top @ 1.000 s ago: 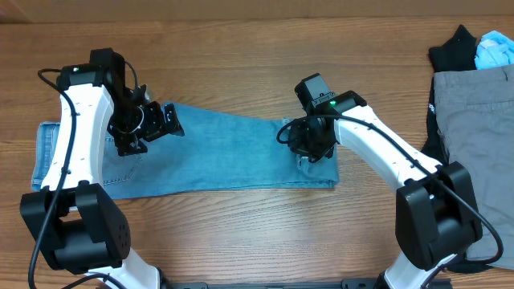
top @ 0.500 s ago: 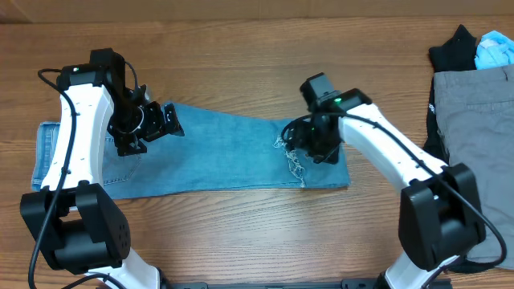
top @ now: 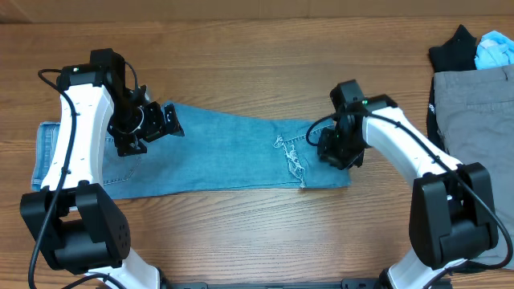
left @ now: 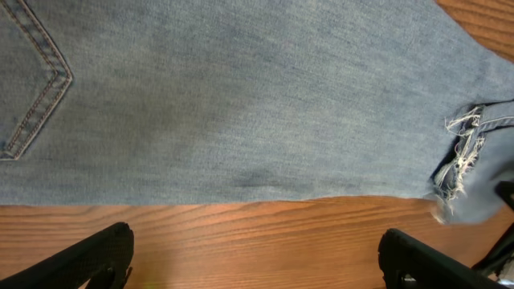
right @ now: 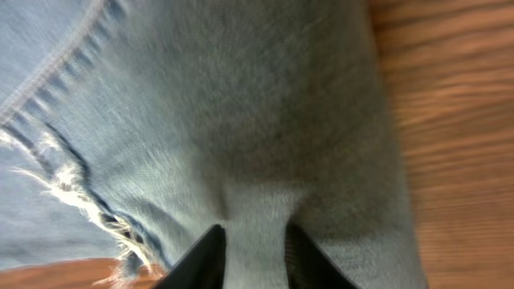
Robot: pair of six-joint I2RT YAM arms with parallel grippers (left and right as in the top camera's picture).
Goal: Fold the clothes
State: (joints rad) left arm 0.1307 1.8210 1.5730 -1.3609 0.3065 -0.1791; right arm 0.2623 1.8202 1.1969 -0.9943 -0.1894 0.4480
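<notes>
My right gripper should open and take the jeans by that outer edge (top: 348, 175), as it pinches the denim inside the leg end, short of that edge.
The light-blue denim jeans (top: 225, 152) lie flat across the table, waistband at the left and frayed hem (top: 293, 160) near the right end. My left gripper (top: 152, 124) hovers open and empty over the seat area. In the left wrist view its fingers (left: 96, 257) stand wide apart over bare wood at the denim's edge, with a stitched pocket (left: 40, 80) and the frayed hem (left: 459, 152) in sight. My right gripper (top: 337, 148) is closing over the denim (right: 255, 217) at the right leg end, with frayed threads (right: 72, 193) to its left.
A grey garment (top: 474, 136) lies at the table's right edge. Black cloth (top: 454, 48) and a light-blue item (top: 494, 50) sit behind it. Bare wood table (top: 241, 233) runs along the front.
My right gripper has let go of the denim and moved right. The leg end has stretched out to the right and the frayed hem now shows. The left arm has not moved.
</notes>
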